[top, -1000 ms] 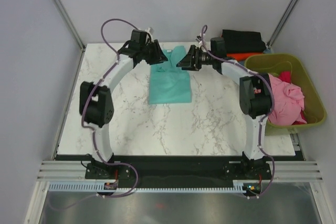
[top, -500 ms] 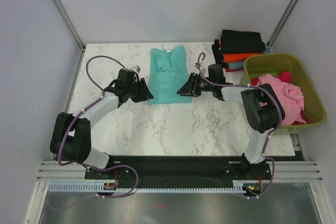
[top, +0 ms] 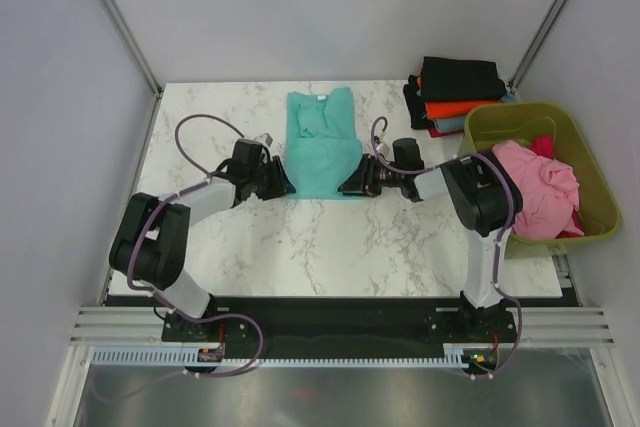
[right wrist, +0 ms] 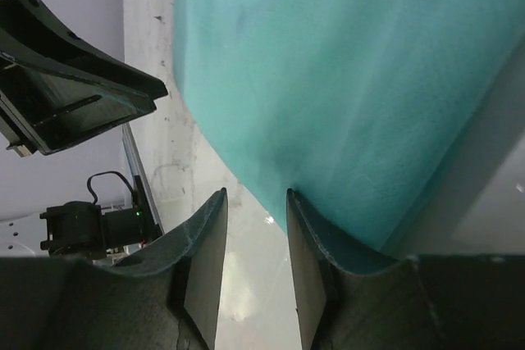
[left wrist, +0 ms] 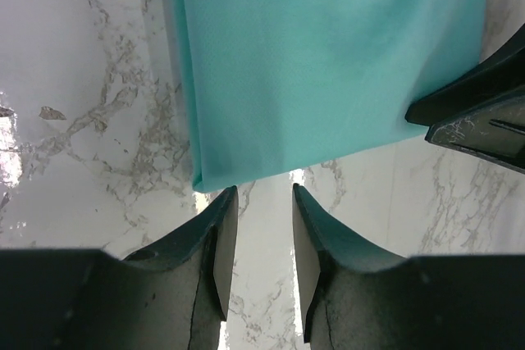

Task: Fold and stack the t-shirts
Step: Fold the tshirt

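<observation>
I see my right gripper's fingers meet the teal t-shirt's near hem inward of its corner, so next I move them out and take that corner [right wrist: 379,243] before folding.
A teal t-shirt [top: 322,143] lies folded into a long strip on the marble table [top: 330,247], collar at the far end. My left gripper [top: 284,187] is open and empty, low at the strip's near left corner [left wrist: 205,178]. My right gripper [top: 347,188] is open and empty, low at the near hem, inward of the near right corner [right wrist: 279,202]. The teal cloth fills the upper part of both wrist views [left wrist: 328,55] [right wrist: 344,79]. A stack of folded black, orange and red t-shirts [top: 457,95] sits at the back right. Pink t-shirts [top: 545,187] lie in the tub.
An olive-green plastic tub [top: 592,197] stands at the right edge of the table. Grey walls close in the table's back and sides. The other gripper's black finger shows in each wrist view [left wrist: 480,108] [right wrist: 74,79].
A second ago both grippers were at the far end of the teal shirt. They came toward the near edge and dropped low, the left one at the near left corner and the right one inward of the near right corner. The shirt is still about the same length.
</observation>
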